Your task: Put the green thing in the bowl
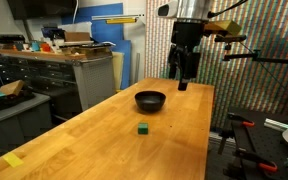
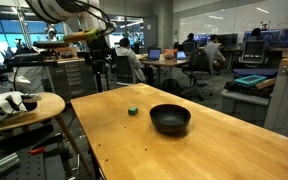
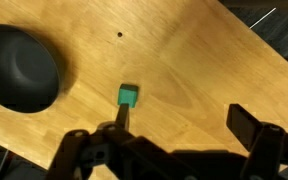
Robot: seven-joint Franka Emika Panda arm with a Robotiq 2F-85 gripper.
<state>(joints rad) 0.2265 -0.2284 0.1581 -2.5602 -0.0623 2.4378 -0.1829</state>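
Observation:
Next, I close my gripper on the sides of the green block point(image 1: 142, 129) point(image 3: 128, 95), which is lying on the wooden table close to the black bowl.
The green block point(image 1: 142, 128) is a tiny cube lying on the wooden table, a short way from the black bowl point(image 1: 150, 100). Both also show in an exterior view, block point(image 2: 132, 111) and bowl point(image 2: 170, 119). In the wrist view the block point(image 3: 128, 96) sits just beyond one fingertip, with the bowl point(image 3: 20, 67) to the left. My gripper point(image 1: 183, 78) hangs high above the far end of the table, well above both. Its fingers point(image 3: 182, 118) are spread wide and empty.
The wooden table point(image 1: 104, 140) has a flat yellow piece point(image 1: 13, 160) near its front corner. A grey cabinet with clutter point(image 1: 54, 60) stands beside it. A round stool with objects point(image 2: 19, 108) and camera stands point(image 1: 254, 55) flank the table.

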